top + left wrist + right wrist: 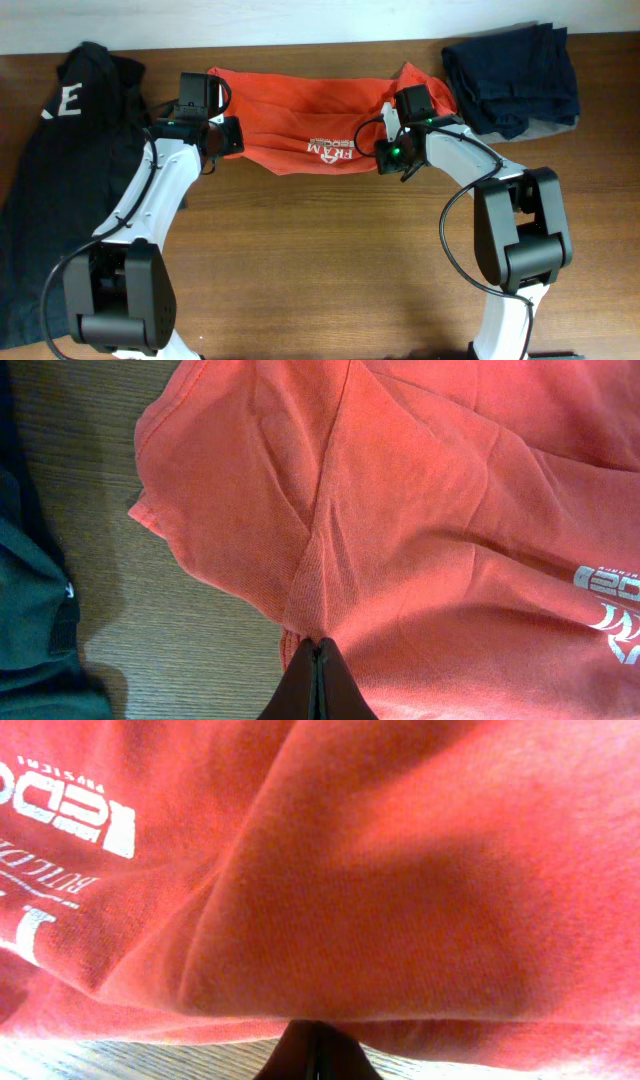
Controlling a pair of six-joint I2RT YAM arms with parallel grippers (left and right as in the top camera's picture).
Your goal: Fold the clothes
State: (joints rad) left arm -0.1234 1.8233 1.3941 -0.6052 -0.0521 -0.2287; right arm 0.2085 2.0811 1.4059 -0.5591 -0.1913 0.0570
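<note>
I see the T-shirt's folded edge draped over my right gripper's closed fingertips, so I will open that gripper and pinch the cloth there (372,168) before both grippers lift the T-shirt.
The orange-red T-shirt (300,100) lies as a long folded band across the back middle of the table, with white lettering facing up near its front edge. My left gripper (222,140) is at the shirt's left front edge. In the left wrist view its fingers (318,647) are shut, pinching the shirt's (420,510) hem. My right gripper (385,152) is at the shirt's right front edge. In the right wrist view its fingers (315,1028) are shut at the folded edge of the shirt (400,870), which drapes over their tips.
A black garment (60,170) with a white letter covers the table's left side and shows in the left wrist view (30,630). A pile of dark navy clothes (510,75) sits at the back right. The wooden table (330,260) is bare in front of the shirt.
</note>
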